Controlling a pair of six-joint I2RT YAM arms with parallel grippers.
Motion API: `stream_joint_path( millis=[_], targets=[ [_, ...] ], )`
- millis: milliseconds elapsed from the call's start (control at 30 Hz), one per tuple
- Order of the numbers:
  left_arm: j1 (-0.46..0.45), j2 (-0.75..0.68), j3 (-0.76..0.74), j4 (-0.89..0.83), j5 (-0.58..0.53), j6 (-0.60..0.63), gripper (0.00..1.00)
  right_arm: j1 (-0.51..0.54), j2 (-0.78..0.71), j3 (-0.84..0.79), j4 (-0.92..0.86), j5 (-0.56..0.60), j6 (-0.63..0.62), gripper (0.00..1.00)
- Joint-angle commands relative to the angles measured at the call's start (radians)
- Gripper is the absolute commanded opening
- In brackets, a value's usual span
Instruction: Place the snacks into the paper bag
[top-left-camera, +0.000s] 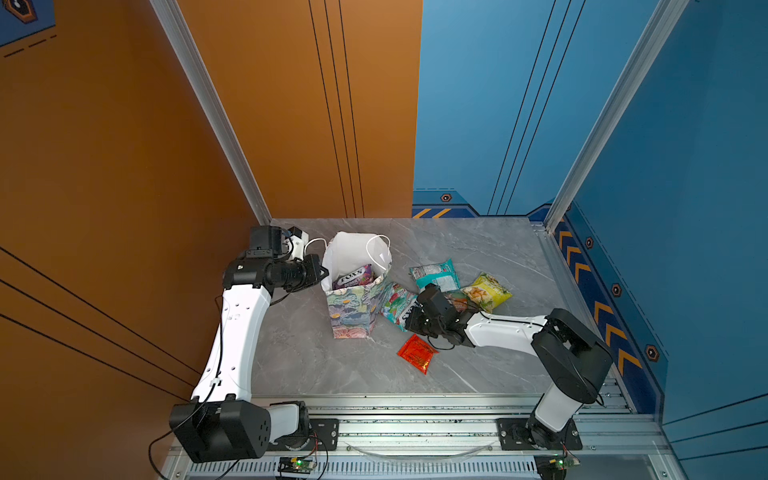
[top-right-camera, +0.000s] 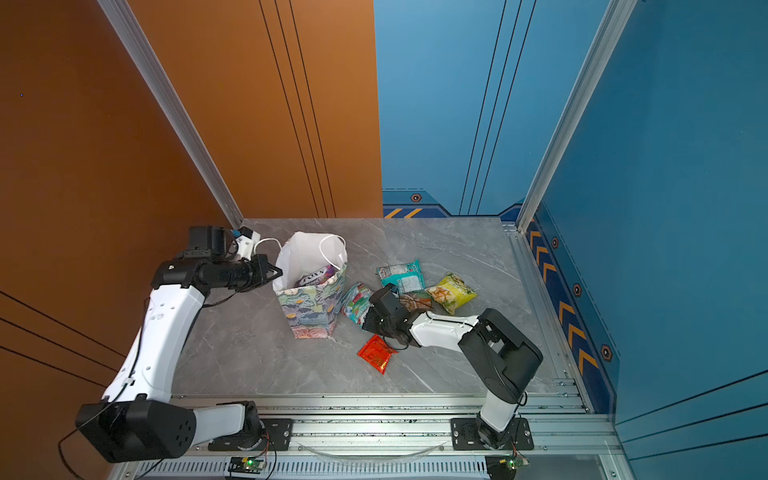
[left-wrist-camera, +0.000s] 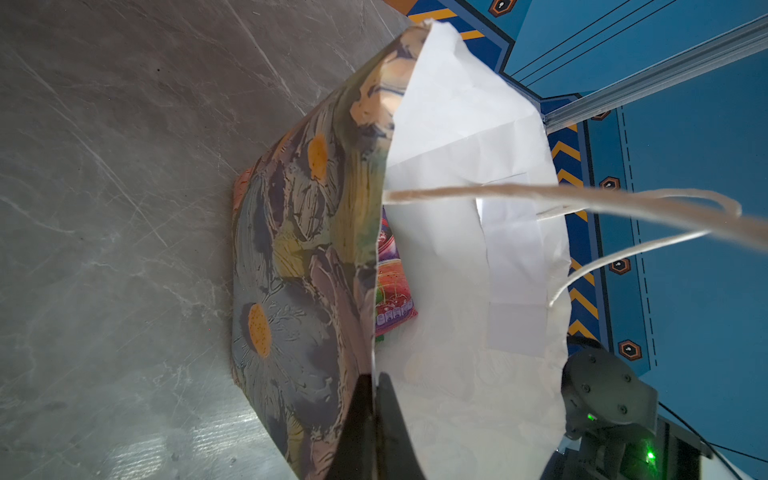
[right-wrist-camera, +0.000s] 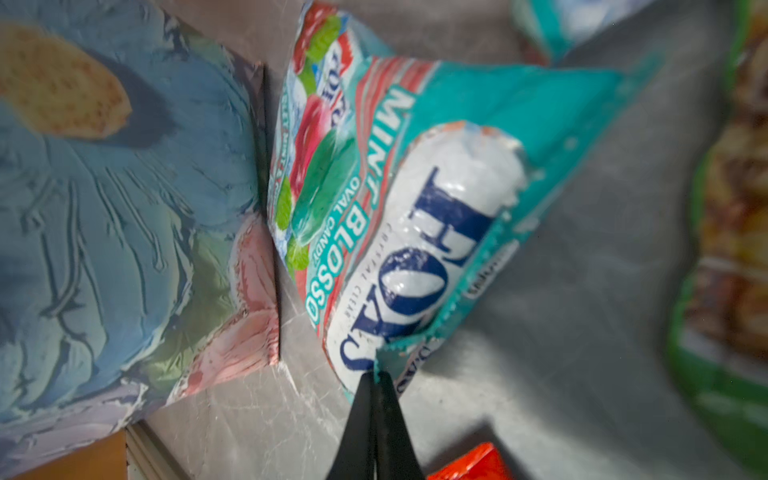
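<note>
The mint snack packet has only its thin corner between my right gripper's fingers, so I should open them and grip deeper on its side (right-wrist-camera: 352, 340) before lifting.
The paper bag (top-left-camera: 353, 316) (top-right-camera: 311, 316) stands upright with its mouth open. My left gripper (left-wrist-camera: 374, 380) (top-left-camera: 323, 272) is shut on the bag's left rim. A purple snack packet (top-left-camera: 353, 277) (left-wrist-camera: 390, 286) lies inside. My right gripper (right-wrist-camera: 375, 374) (top-left-camera: 411, 320) is shut on a corner of a teal-and-red mint snack packet (right-wrist-camera: 415, 216) (top-left-camera: 397, 303) that leans against the bag's right side (right-wrist-camera: 104, 208). Loose on the table are a teal packet (top-left-camera: 436, 274), a yellow chip bag (top-left-camera: 492, 291), a green-orange packet (top-left-camera: 457, 300) and a red packet (top-left-camera: 417, 353).
The grey marble table (top-left-camera: 478, 249) ends at an aluminium rail (top-left-camera: 415, 405) in front. An orange wall (top-left-camera: 124, 166) rises close behind the left arm and a blue wall (top-left-camera: 665, 208) at the right. The bag's white cord handles (left-wrist-camera: 623, 199) hang across the left wrist view.
</note>
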Motion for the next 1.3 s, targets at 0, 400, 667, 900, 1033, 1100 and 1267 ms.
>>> stream_joint_path(
  millis=[0,400,667,900,1033,1100,1267],
  targets=[
    [0.002,-0.030,-0.004,0.029,0.042,0.003,0.00,0.044,0.002,-0.016,0.070,0.019,0.095,0.28],
    [0.000,-0.041,-0.007,0.030,0.043,0.001,0.00,-0.107,-0.225,0.101,-0.355,0.049,-0.285,0.71],
    [0.000,-0.035,-0.006,0.036,0.050,-0.005,0.00,-0.284,-0.097,0.181,-0.381,-0.192,-0.456,0.73],
    [0.001,-0.036,-0.001,0.035,0.051,-0.007,0.00,-0.310,0.083,0.309,-0.444,-0.313,-0.549,0.70],
    [0.002,-0.039,-0.001,0.036,0.050,-0.007,0.00,-0.312,0.145,0.335,-0.429,-0.339,-0.545,0.68],
    [0.003,-0.038,-0.001,0.036,0.051,-0.007,0.00,-0.311,0.173,0.346,-0.413,-0.354,-0.536,0.68],
    [0.003,-0.035,0.002,0.036,0.051,-0.006,0.00,-0.298,0.216,0.349,-0.368,-0.386,-0.502,0.66]
  ],
)
